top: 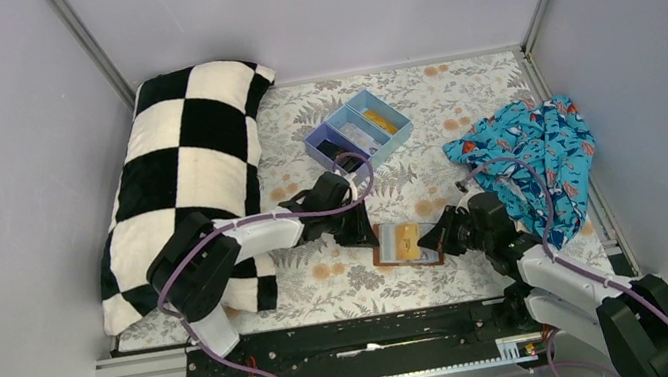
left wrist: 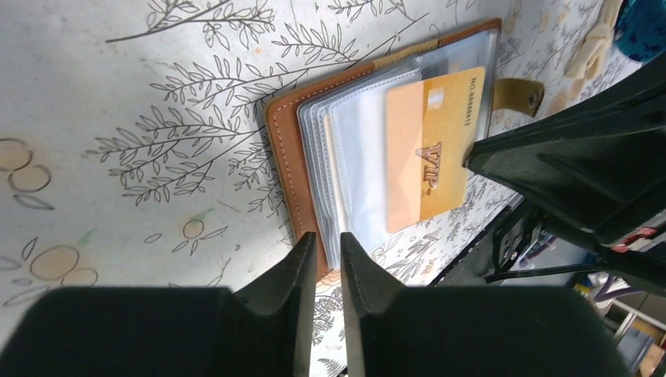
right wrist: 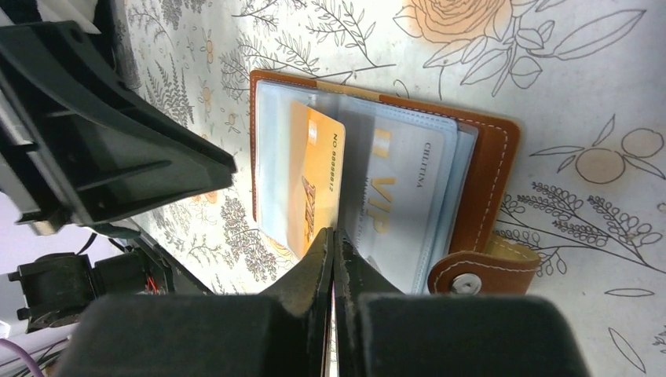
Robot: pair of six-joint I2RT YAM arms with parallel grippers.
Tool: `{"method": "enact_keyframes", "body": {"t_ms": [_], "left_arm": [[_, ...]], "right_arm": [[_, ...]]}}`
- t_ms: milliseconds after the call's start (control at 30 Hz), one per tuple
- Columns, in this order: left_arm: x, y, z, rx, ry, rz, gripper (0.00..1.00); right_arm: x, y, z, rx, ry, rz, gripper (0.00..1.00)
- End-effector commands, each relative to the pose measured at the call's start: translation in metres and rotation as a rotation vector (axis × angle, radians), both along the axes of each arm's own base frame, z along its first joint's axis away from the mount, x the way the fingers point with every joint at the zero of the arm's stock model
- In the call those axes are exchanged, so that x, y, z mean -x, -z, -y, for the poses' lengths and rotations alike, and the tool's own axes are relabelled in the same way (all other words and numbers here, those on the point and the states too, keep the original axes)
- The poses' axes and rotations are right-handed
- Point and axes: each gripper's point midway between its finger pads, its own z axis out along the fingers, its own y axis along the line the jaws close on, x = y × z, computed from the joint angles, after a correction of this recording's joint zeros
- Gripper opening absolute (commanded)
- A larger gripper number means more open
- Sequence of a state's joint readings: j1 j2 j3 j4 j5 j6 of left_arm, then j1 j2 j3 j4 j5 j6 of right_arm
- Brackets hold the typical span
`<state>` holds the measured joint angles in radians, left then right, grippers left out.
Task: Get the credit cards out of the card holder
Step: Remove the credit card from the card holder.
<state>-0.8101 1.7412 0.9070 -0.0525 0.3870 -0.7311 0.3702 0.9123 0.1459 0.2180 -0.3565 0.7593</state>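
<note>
I need to open my right gripper and take the gold card deeper [right wrist: 321, 190], because it pinches only the gold card's edge while the gold card's far end sits in the clear sleeve.
The brown leather card holder [top: 384, 260] lies open on the floral cloth between my two grippers; it also shows in the left wrist view [left wrist: 283, 157] and the right wrist view [right wrist: 487, 181]. A yellow-gold credit card [left wrist: 440, 149] sticks partly out of a clear sleeve. My right gripper [right wrist: 333, 236] is shut on this gold card's [right wrist: 314, 181] edge. A pale blue-grey card [right wrist: 400, 196] sits in the neighbouring sleeve. My left gripper [left wrist: 328, 245] is nearly shut, its tips at the holder's stitched corner, a thin gap between them.
A blue three-compartment tray [top: 358, 131] stands behind the holder, something yellow in one compartment. A black-and-white checked pillow [top: 187, 181] lies at the left. A blue patterned cloth [top: 533, 157] is bunched at the right. Grey walls enclose the table.
</note>
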Motion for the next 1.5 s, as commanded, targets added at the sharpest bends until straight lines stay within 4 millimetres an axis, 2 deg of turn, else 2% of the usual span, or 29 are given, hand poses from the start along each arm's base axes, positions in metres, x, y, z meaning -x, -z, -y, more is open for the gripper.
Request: {"method": "enact_keyframes", "body": {"t_ms": [0, 67, 167, 233, 333, 467, 600, 867, 900, 1067, 1167, 1267, 1467], "left_arm": [[-0.015, -0.039, 0.003, 0.038, -0.039, 0.119, 0.24], [-0.017, -0.050, 0.010, 0.063, -0.037, 0.145, 0.25], [-0.011, -0.061, 0.030, 0.126, -0.001, 0.147, 0.25], [-0.006, -0.060, 0.045, 0.152, 0.030, 0.131, 0.25], [-0.007, -0.044, 0.056, 0.128, 0.040, 0.105, 0.23], [-0.012, -0.025, 0.058, 0.088, 0.016, 0.082, 0.21], [-0.017, -0.018, 0.054, 0.054, -0.011, 0.090, 0.20], [-0.012, -0.001, 0.053, 0.028, 0.002, 0.054, 0.20], [-0.011, 0.002, 0.052, 0.023, 0.005, 0.048, 0.19], [-0.007, 0.013, 0.051, 0.006, 0.015, 0.018, 0.19], [-0.006, 0.016, 0.051, 0.002, 0.019, 0.015, 0.19], [-0.006, 0.017, 0.051, -0.001, 0.020, 0.015, 0.19], [-0.005, 0.022, 0.050, -0.008, 0.022, 0.007, 0.18]], "right_arm": [[0.003, 0.004, 0.004, 0.012, 0.005, -0.007, 0.00], [0.002, 0.004, 0.004, 0.011, 0.007, -0.007, 0.00], [0.001, 0.005, 0.003, 0.008, 0.004, -0.007, 0.00], [0.001, 0.005, 0.002, 0.003, 0.001, -0.011, 0.00], [0.002, 0.007, 0.001, -0.007, 0.001, -0.021, 0.00], [0.003, 0.009, 0.001, -0.016, 0.005, -0.028, 0.00], [0.003, 0.010, 0.002, -0.020, 0.005, -0.035, 0.00], [0.003, 0.009, 0.000, -0.048, 0.003, -0.037, 0.00], [0.002, 0.008, -0.001, -0.054, 0.005, -0.034, 0.01], [0.001, 0.007, 0.001, -0.065, 0.030, -0.032, 0.36], [0.001, 0.009, 0.002, -0.071, 0.046, -0.043, 0.49], [0.003, 0.013, 0.003, -0.085, 0.057, -0.058, 0.55], [0.004, 0.014, -0.003, -0.159, 0.068, -0.082, 0.53]]}}
